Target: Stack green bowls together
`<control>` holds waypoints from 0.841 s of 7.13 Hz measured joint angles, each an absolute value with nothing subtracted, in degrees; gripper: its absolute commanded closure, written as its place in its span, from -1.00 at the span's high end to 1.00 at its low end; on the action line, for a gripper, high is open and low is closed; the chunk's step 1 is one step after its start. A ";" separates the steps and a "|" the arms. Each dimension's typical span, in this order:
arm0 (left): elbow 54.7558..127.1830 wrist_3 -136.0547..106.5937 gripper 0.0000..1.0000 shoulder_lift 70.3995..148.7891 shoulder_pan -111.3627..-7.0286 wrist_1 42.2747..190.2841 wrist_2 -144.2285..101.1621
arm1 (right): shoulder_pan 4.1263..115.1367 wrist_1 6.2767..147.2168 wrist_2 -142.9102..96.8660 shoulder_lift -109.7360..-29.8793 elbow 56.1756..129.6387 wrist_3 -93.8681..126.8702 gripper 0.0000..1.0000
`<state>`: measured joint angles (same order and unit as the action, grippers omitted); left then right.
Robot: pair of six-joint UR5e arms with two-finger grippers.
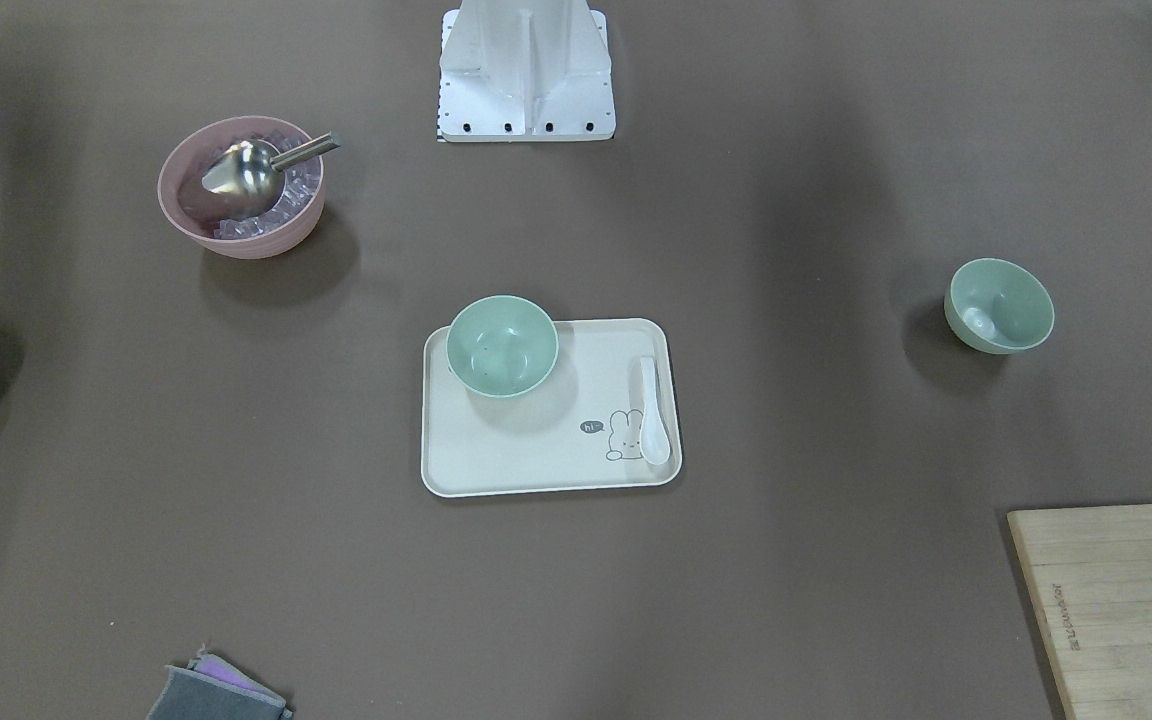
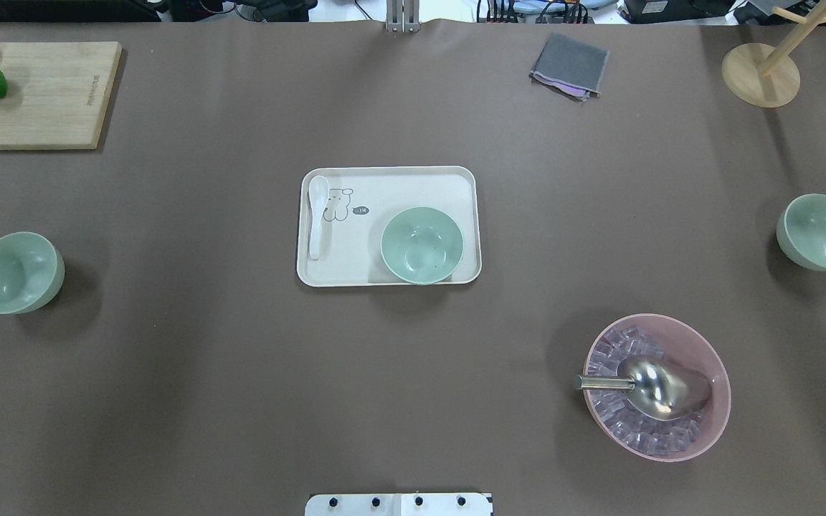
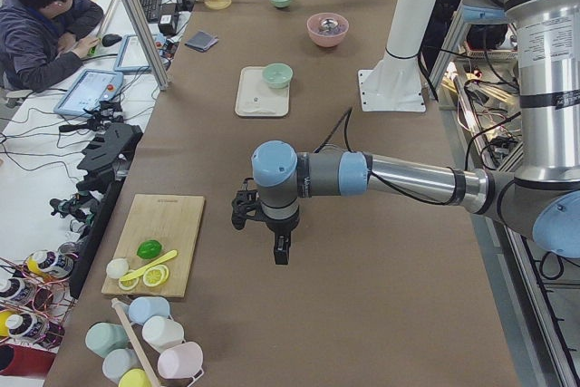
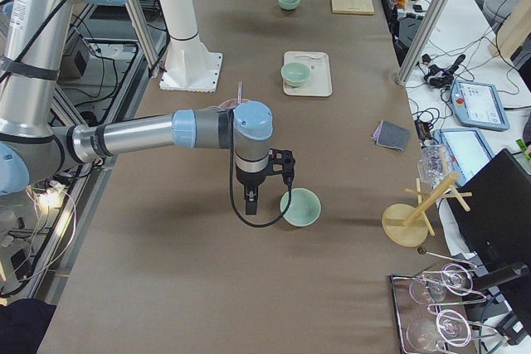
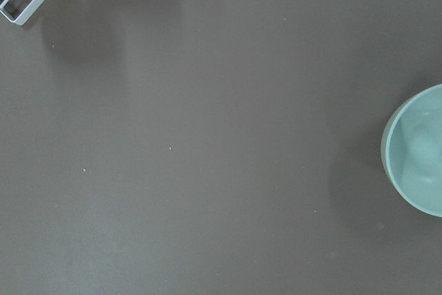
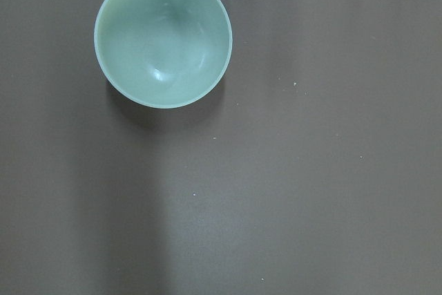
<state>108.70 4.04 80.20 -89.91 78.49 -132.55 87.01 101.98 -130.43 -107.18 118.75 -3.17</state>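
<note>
The robot's left gripper needs to close on the rim of the green bowl (image 1: pixel 1050 307) nearest the cutting board, on the side of the bowl that faces away from the tray.
Three pale green bowls stand upright and apart. One (image 2: pixel 421 245) sits on the cream tray (image 2: pixel 391 186) at the table's middle. One (image 2: pixel 16 272) is at the table's left end; it also shows at the right edge of the left wrist view (image 5: pixel 418 150). One (image 2: pixel 822 231) is at the right end, and the right wrist view looks down into it (image 6: pixel 163 37). My left gripper (image 3: pixel 282 249) and right gripper (image 4: pixel 251 202) hang above the table, each near its end's bowl. They show only in the side views, so I cannot tell whether they are open or shut.
A pink bowl (image 2: pixel 657 387) with ice cubes and a metal scoop stands front right. A white spoon (image 2: pixel 316 215) lies on the tray. A cutting board (image 2: pixel 47 100) with fruit is back left. A grey cloth (image 2: pixel 569 66) and a wooden stand (image 2: pixel 761 72) are back right.
</note>
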 measured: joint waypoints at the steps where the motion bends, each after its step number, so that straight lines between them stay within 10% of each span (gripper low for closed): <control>1: 108.81 4.04 0.98 80.17 -89.89 78.49 -132.56 | 87.01 101.98 -130.43 -107.21 118.74 -3.16 1.00; 6: 111.88 4.02 0.98 80.25 -89.70 83.19 -132.65 | 85.89 101.92 -130.18 -102.49 118.96 -3.25 1.00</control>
